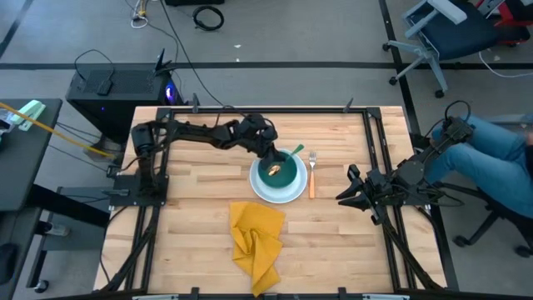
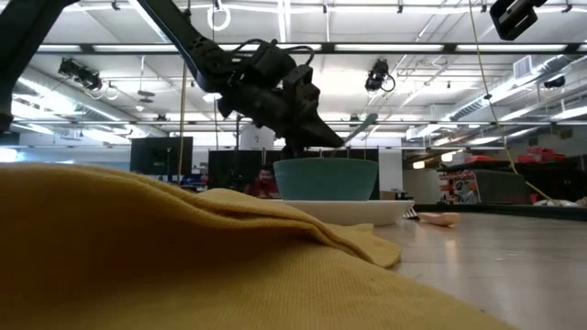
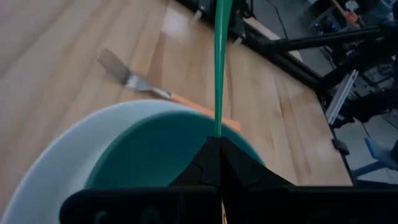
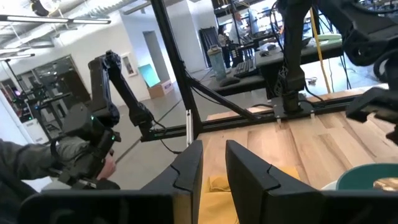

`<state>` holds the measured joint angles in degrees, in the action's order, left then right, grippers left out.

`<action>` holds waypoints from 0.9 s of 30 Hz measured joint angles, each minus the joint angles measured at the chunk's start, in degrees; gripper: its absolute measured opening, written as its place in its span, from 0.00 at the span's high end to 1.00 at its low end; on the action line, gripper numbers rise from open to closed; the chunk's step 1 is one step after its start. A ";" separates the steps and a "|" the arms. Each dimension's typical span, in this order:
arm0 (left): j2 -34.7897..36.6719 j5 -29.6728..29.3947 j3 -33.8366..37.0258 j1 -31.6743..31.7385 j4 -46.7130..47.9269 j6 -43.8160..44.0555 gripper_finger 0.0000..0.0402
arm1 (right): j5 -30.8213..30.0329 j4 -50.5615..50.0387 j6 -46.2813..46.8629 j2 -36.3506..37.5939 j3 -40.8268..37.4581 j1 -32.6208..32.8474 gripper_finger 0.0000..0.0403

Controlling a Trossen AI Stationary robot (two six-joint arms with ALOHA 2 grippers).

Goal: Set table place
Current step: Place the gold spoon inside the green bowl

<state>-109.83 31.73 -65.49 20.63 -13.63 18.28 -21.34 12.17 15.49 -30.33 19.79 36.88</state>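
Next, my left gripper lets go of the green utensil, now held over the bowl, inside the teal bowl (image 1: 283,164) (image 3: 194,140). The utensil's loose end will lean over the bowl's rim on the fork side.
A teal bowl (image 1: 281,173) stands on a white plate (image 1: 291,194) at the table's middle. A fork with an orange handle (image 1: 311,177) lies right of the plate. A crumpled yellow napkin (image 1: 256,239) lies near of the plate. My left gripper (image 1: 271,158) is over the bowl, shut on a thin green utensil (image 3: 219,62). Something small and yellowish (image 1: 275,170) shows in the bowl under the gripper. My right gripper (image 1: 344,195) waits open at the table's right side, touching nothing. My left gripper pinches the green utensil by the middle of its thin shaft (image 3: 218,127) between its two shut fingertips. The fingers come slanting down from the table's left and lie across the shaft. The utensil sticks out past the fingers, its free end (image 2: 367,124) tilted up toward the right, above the bowl's rim (image 2: 326,162).
Black rails (image 1: 379,142) run along the table's edges. A person's legs in jeans (image 1: 491,146) show beyond the right edge. Bare wood lies left of the plate (image 1: 200,175) and at the near right (image 1: 341,250).
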 joint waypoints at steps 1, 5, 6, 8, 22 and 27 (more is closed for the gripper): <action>-0.66 0.04 -0.03 -0.26 -1.12 -0.04 1.00 | 0.00 -0.03 -0.02 0.00 0.00 -0.02 0.81; -2.69 0.15 -0.02 -0.91 -1.86 0.48 1.00 | 0.00 -0.27 -0.02 0.00 -0.02 -0.01 0.81; -2.85 0.09 0.00 -0.95 -2.33 0.48 1.00 | 0.00 -0.28 -0.02 -0.02 -0.02 -0.02 0.81; -2.81 0.13 -0.02 -0.83 -2.73 0.46 1.00 | 0.00 -0.32 -0.02 -0.02 -0.02 -0.02 0.81; -2.81 -0.06 -0.02 -0.75 -2.27 0.55 1.00 | 0.00 -0.36 -0.02 -0.02 -0.02 0.00 0.81; -2.81 -1.04 -0.02 -1.36 -2.22 0.52 1.00 | 0.00 -0.37 -0.02 -0.02 -0.02 -0.01 0.81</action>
<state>-112.64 30.69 -65.52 19.27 -15.86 18.80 -21.34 11.80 15.46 -30.35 19.77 36.88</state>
